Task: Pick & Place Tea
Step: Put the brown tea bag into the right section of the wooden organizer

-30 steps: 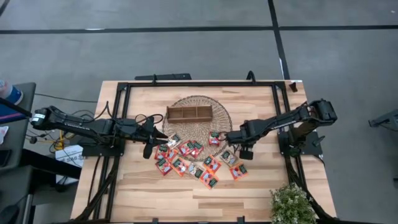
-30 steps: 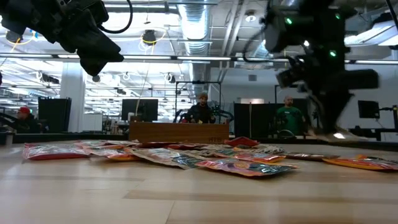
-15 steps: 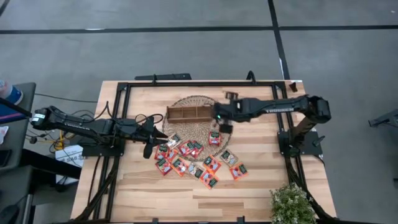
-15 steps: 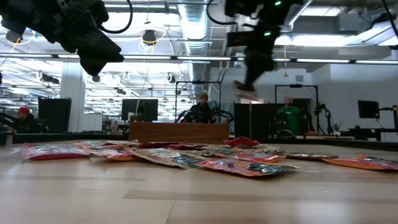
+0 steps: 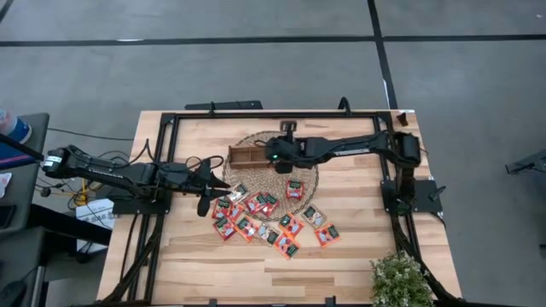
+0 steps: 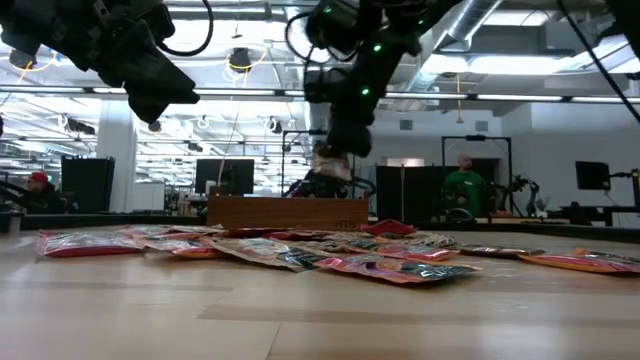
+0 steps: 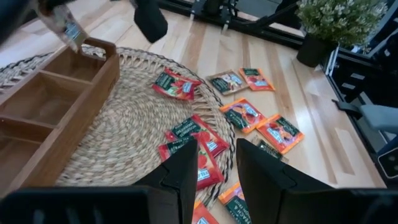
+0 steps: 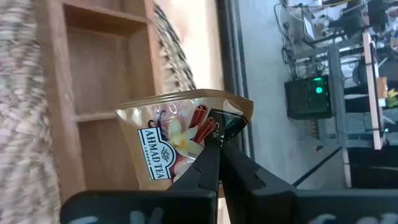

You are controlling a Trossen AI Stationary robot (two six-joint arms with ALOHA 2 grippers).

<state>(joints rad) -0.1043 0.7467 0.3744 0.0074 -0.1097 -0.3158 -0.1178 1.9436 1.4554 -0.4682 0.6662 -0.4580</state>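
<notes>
Next, my right gripper releases the pale sachet in the brown wooden tray's end compartment (image 5: 281, 147) (image 8: 117, 158), below that gripper.
Several red-orange tea sachets (image 5: 264, 213) lie flat on the table and on the near edge of the round woven mat (image 5: 303, 175). The brown wooden tray (image 5: 252, 156) stands on the mat. My right gripper (image 5: 275, 159) is over the tray's right end, shut on one pale sachet (image 8: 177, 140) labelled Ahmad Tea, also seen in the low view (image 6: 330, 163). My left gripper (image 7: 216, 163) is open and hovers over the sachets at the mat's left near edge (image 5: 213, 185). My right gripper pinches the sachet between its two fingers at one edge (image 8: 211, 132), only at the fingertips. The sachet is lifted clear and hangs below the gripper (image 6: 335, 150), above the tray's right end (image 6: 340, 212).
A potted plant (image 5: 399, 280) stands at the table's near right corner. Black frame rails (image 5: 273, 114) run along the table's far edge and sides. People (image 6: 462, 185) stand in the room beyond the table. Bare wood lies near the table's near left corner (image 5: 179, 260).
My right gripper, shut on one sachet, has risen from the right side of the sachet pile and swung toward the table's left and far edge, to a place over the tray's right end. The sachet has come with it, lifted clear. The left arm has kept still.
</notes>
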